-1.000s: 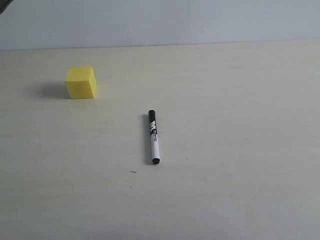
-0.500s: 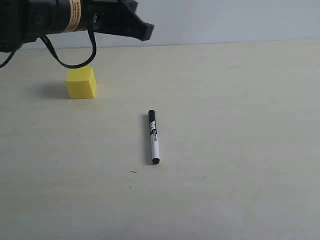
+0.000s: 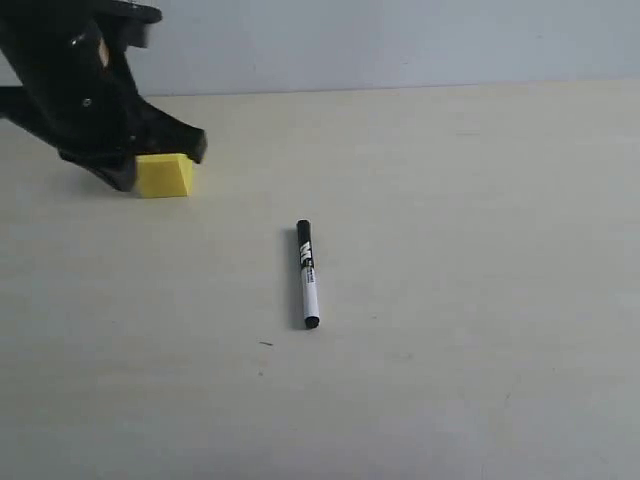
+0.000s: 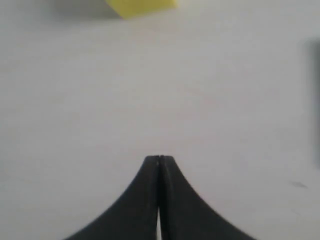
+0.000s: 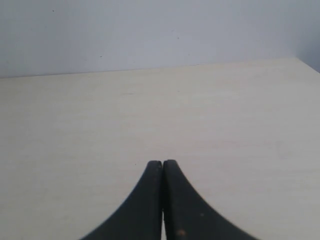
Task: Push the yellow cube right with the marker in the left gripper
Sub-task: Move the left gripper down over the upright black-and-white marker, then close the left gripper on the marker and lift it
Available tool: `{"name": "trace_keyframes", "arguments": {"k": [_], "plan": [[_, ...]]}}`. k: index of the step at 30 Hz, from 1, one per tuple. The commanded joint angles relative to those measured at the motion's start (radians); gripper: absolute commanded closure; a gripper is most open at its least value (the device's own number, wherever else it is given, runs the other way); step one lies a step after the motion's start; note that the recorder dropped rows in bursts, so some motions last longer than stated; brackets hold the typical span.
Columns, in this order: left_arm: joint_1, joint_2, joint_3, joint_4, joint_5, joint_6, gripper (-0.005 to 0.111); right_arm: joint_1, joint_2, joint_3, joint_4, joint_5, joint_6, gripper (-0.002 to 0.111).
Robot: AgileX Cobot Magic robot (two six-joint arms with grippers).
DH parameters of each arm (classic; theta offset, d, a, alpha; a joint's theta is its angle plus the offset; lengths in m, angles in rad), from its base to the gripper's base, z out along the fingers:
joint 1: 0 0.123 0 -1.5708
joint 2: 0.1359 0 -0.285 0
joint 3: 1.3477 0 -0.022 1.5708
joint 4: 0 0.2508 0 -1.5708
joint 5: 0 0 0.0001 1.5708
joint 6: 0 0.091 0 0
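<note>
Next, I move my left gripper to the middle of the marker's body (image 3: 308, 273) and close it there, where the white part meets the black label.
The marker (image 3: 307, 275) lies loose on the table, its black cap pointing away, well right of and nearer than the yellow cube (image 3: 166, 176). My left gripper (image 3: 192, 146) hangs over the cube's top and left side and hides part of it. In the left wrist view the left gripper (image 4: 159, 158) is shut with nothing between its fingers. There the yellow cube (image 4: 142, 6) shows at the frame's edge, and the marker (image 4: 316, 100) is a dark blur at another edge. My right gripper (image 5: 162, 162) is shut and empty over bare table; the exterior view does not show it.
The pale beige table (image 3: 450, 200) runs back to a plain light wall (image 3: 400, 40). A tiny dark speck (image 3: 265, 344) lies on the table near the marker's nearer end.
The left arm has entered from the upper left and dropped lower, now covering part of the cube. The cube and the marker have not moved.
</note>
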Motion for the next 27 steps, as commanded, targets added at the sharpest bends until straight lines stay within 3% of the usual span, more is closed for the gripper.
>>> {"name": "trace_keyframes", "arguments": {"k": [1, 5, 8, 16, 27], "plan": [[-0.092, -0.001, -0.032, -0.253, 0.045, 0.063, 0.107, -0.004, -0.005, 0.004, -0.001, -0.004, -0.004, 0.108], [-0.194, 0.025, -0.033, -0.209, 0.031, -0.111, 0.107, -0.004, -0.005, 0.004, -0.001, -0.004, -0.004, 0.108], [-0.226, 0.061, -0.056, -0.152, 0.023, -0.233, 0.107, -0.004, -0.005, 0.004, -0.001, -0.004, -0.004, 0.108], [-0.226, 0.239, -0.125, -0.175, 0.029, -0.368, 0.107, -0.004, -0.005, 0.004, -0.001, -0.004, -0.004, 0.108], [-0.234, 0.383, -0.271, -0.275, -0.020, -0.368, 0.107, -0.004, -0.005, 0.004, -0.001, -0.004, -0.004, 0.108]]}}
